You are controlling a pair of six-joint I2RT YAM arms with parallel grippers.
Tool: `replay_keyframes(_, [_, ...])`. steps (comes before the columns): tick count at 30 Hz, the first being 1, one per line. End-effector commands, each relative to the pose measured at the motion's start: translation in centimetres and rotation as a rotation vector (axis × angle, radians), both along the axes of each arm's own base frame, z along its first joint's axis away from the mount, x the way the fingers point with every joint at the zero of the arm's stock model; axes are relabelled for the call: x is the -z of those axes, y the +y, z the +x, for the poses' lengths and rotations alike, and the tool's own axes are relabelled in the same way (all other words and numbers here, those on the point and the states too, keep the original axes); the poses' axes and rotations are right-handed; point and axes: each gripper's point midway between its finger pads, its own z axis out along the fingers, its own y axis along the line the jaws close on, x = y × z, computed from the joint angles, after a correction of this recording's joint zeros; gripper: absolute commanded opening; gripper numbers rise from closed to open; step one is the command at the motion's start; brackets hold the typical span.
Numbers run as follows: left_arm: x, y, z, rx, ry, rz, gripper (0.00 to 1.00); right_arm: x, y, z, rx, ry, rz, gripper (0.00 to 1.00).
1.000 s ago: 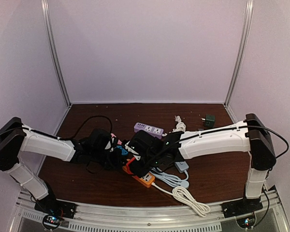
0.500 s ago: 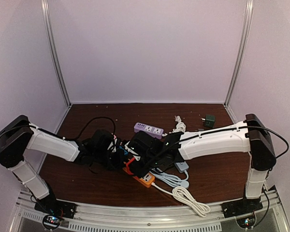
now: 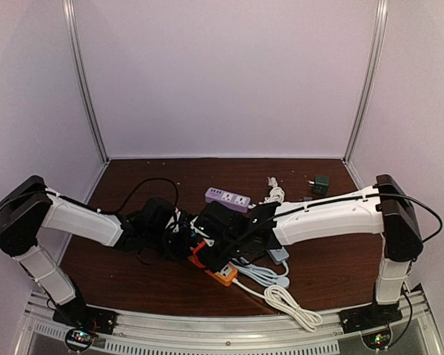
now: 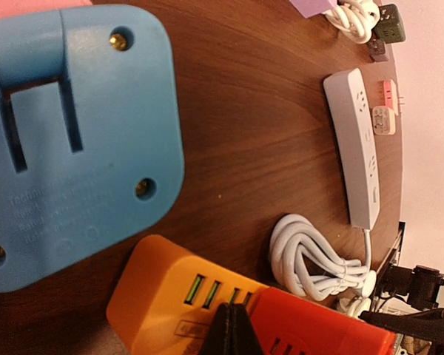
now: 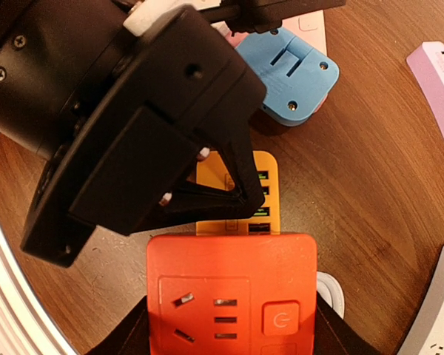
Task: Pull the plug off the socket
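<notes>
My right gripper will let go of the red block on the bare brown table (image 3: 319, 249) between the white strip and the table's side.
An orange socket strip (image 5: 263, 188) lies on the brown table, also in the top view (image 3: 222, 273) and the left wrist view (image 4: 170, 288). A red plug block (image 5: 229, 296) sits on its middle and also shows in the left wrist view (image 4: 318, 329). My right gripper (image 5: 233, 329) is shut on the red block, with one finger (image 5: 122, 336) on each side. My left gripper (image 4: 233, 329) is shut, its tips together on top of the orange strip right by the red block; its tips also show in the right wrist view (image 5: 244, 196).
A blue adapter (image 4: 74, 140) lies just beyond the strip. A white strip (image 4: 353, 144) and a coiled white cable (image 4: 311, 255) lie to the right. A purple strip (image 3: 228, 197) and a dark green adapter (image 3: 321, 184) lie farther back.
My left arm has moved right, bringing its shut gripper onto the orange strip. The right arm has barely moved.
</notes>
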Motion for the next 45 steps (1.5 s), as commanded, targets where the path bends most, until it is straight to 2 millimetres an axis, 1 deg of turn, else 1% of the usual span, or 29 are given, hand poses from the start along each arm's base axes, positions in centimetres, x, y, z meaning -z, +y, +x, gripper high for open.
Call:
replay_keyframes(1, [6.4, 5.2, -3.4, -0.005, 0.158, 0.262, 0.0, -6.3, 0.0, 2.4, 0.069, -0.122, 0.099, 0.0])
replay_keyframes(4, [6.9, 5.7, -3.9, -0.009, 0.168, 0.276, 0.0, -6.9, -0.2, 2.9, 0.081, -0.131, 0.111, 0.0])
replay_keyframes(9, [7.4, 5.9, -4.4, -0.009, 0.178, 0.293, 0.0, -8.3, -0.2, 3.2, 0.081, -0.145, 0.133, 0.0])
replay_keyframes(15, [8.0, 6.4, -5.0, -0.016, 0.194, 0.3, 0.0, -9.0, -1.1, 4.3, 0.106, -0.144, 0.146, 0.0])
replay_keyframes(21, [8.3, 6.7, -5.3, -0.016, 0.2, 0.313, 0.0, -10.0, -1.3, 4.8, 0.1, -0.128, 0.18, 0.0])
replay_keyframes(25, [8.4, 6.4, -5.3, -0.01, 0.196, 0.311, 0.0, -10.0, -1.1, 4.7, 0.092, -0.125, 0.179, 0.0])
replay_keyframes(27, [8.1, 6.2, -5.2, -0.004, 0.191, 0.303, 0.0, -9.9, -1.6, 5.1, 0.118, -0.135, 0.161, 0.0])
replay_keyframes(29, [7.7, 5.8, -5.0, 0.004, 0.178, 0.291, 0.0, -9.5, -2.9, 5.9, 0.162, -0.131, 0.141, 0.0])
replay_keyframes(31, [7.0, 5.2, -4.6, 0.015, 0.16, 0.282, 0.0, -9.1, -4.7, 6.9, 0.217, -0.113, 0.141, 0.0])
replay_keyframes(34, [5.3, 4.0, -3.5, 0.036, 0.112, 0.253, 0.0, -8.9, -7.6, 8.1, 0.282, -0.082, 0.186, 0.0])
replay_keyframes(37, [2.7, 2.4, -2.0, 0.054, 0.049, 0.225, 0.0, -8.7, -10.9, 9.3, 0.368, -0.048, 0.232, 0.0])
replay_keyframes(40, [-0.3, 0.9, -0.6, 0.07, -0.02, 0.197, 0.0, -8.1, -14.8, 10.3, 0.475, -0.008, 0.281, 0.0])
replay_keyframes(42, [-2.0, 0.2, 0.2, 0.071, -0.058, 0.182, 0.0, -7.4, -17.2, 10.6, 0.534, 0.024, 0.325, 0.0])
replay_keyframes(43, [-2.8, 0.0, 0.5, 0.072, -0.073, 0.174, 0.0, -7.5, -18.6, 10.9, 0.569, 0.031, 0.362, 0.0])
replay_keyframes(45, [-4.1, -0.4, 0.9, 0.074, -0.096, 0.159, 0.0, -6.5, -20.8, 10.9, 0.62, 0.063, 0.39, 0.0])
